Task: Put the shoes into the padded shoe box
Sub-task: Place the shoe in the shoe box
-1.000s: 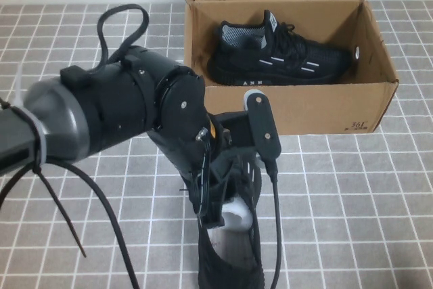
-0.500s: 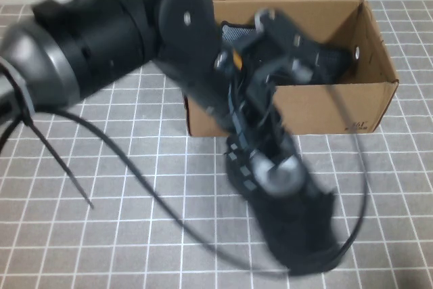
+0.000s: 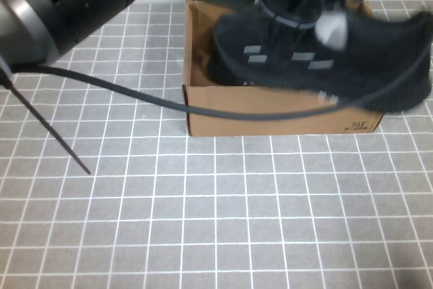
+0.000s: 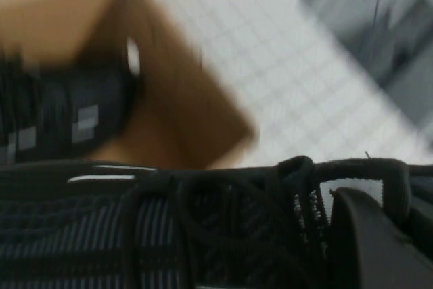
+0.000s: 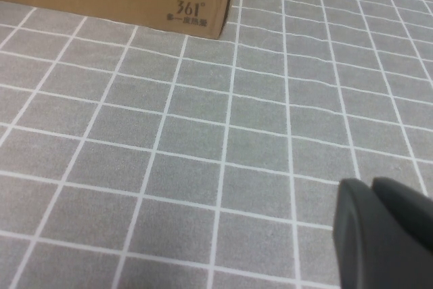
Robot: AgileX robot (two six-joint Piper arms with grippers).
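Observation:
The sneaker in my left gripper, now in the air over the box, will be released in the box, in the space between the second sneaker and the box's printed front side [image 3: 284,78].
My left gripper [image 3: 301,1] is shut on one black sneaker [image 3: 325,65] and holds it in the air over the brown cardboard shoe box [image 3: 270,116], toe toward the left. In the left wrist view one finger [image 4: 375,248] sits inside the held sneaker's [image 4: 203,235] collar by the grey-white lining. The second sneaker [image 4: 61,123] lies inside the box [image 4: 189,126], white dash stripes showing. My right gripper [image 5: 369,191] is shut and empty, low over the tiles in front of the box's printed corner [image 5: 189,11]. It is out of the high view.
The left arm's thick dark body [image 3: 61,5] fills the far left. Its black cable [image 3: 115,86] hangs across the tiles and the box front. A thin black tie [image 3: 47,126] sticks out at the left. Grey tiled surface [image 3: 216,221] lies in front of the box.
My left gripper has lifted the sneaker from the tiles near the front edge and swung it up and back to the right, over the box. The view is blurred by motion.

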